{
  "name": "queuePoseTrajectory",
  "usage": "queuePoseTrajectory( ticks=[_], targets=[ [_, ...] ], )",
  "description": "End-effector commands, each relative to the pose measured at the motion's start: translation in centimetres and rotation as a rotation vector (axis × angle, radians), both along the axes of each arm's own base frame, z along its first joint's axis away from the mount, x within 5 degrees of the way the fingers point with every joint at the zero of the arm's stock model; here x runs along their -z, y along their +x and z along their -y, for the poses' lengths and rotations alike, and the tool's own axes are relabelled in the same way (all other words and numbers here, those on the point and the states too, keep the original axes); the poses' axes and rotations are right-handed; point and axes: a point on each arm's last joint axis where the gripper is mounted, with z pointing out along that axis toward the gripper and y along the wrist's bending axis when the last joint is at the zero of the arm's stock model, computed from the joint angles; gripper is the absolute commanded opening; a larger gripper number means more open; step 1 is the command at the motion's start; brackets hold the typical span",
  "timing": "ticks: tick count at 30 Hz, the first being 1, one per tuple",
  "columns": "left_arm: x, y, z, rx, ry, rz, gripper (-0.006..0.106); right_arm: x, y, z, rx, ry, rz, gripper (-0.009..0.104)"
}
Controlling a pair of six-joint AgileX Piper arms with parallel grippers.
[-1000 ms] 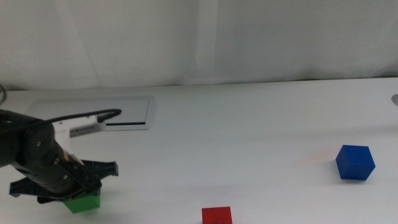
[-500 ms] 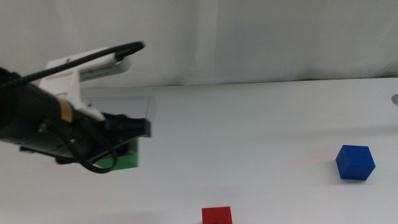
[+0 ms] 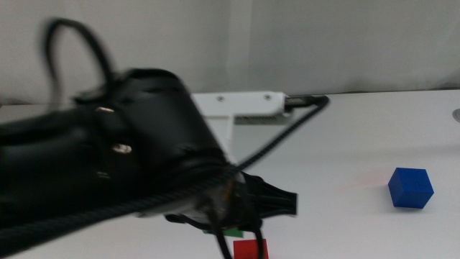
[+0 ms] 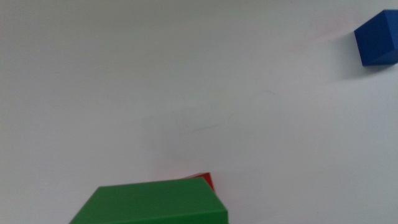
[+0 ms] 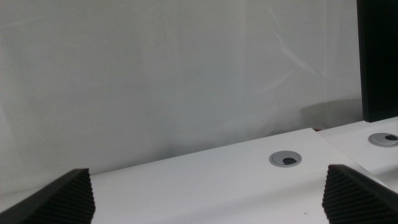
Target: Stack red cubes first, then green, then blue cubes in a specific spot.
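Note:
Next, I set the green cube on the red cube [image 3: 253, 243] with my left gripper.
My left arm fills the left half of the middle view, and its gripper [image 3: 248, 216] is shut on the green cube [image 3: 231, 233], of which only a sliver shows under the dark jaws. The red cube [image 3: 250, 250] lies just below it at the front edge of the table. In the left wrist view the green cube [image 4: 149, 204] hangs close to the camera with a corner of the red cube [image 4: 204, 180] peeking out behind it. At the right, the blue cube [image 3: 410, 188] [image 4: 377, 38] sits alone. My right gripper [image 5: 205, 186] waits open and out of the middle view.
A faint pink smudge [image 3: 366, 180] marks the white table left of the blue cube. A grey cable grommet [image 3: 456, 113] sits at the far right edge. The right wrist view shows two grommets [image 5: 286, 158] and a dark upright panel [image 5: 379, 59].
My left arm has lifted the green cube from the front left and swung it right, over the red cube. The red and blue cubes have not moved.

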Motion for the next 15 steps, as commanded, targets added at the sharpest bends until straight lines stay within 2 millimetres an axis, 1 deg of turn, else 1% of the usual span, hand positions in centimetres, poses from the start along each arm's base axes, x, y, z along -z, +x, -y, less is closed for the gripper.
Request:
queuePoseTrajectory(
  ticks=[1, 2, 3, 7, 15],
  targets=[
    [0.7, -0.1, 1.3, -0.038, 0.01, -0.009, -0.003, 1.4, 0.0, 0.1, 0.008, -0.012, -0.039, 0.103],
    [1.5, 0.0, 2.1, -0.055, 0.008, -0.03, -0.003, 1.4, 0.0, 0.1, 0.007, -0.012, -0.041, 0.103],
    [1.9, 0.0, 2.4, -0.065, 0.009, -0.036, -0.003, 1.4, 0.0, 0.1, 0.007, -0.012, -0.041, 0.103],
    [3.1, 0.0, 3.3, -0.104, -0.002, -0.072, -0.003, 1.4, 0.0, 0.1, 0.007, -0.012, -0.041, 0.103],
    [3.3, 0.1, 3.9, -0.173, -0.089, -0.081, -0.003, 1.4, 0.0, 0.0, 0.007, -0.012, -0.043, 0.103]
  ],
)
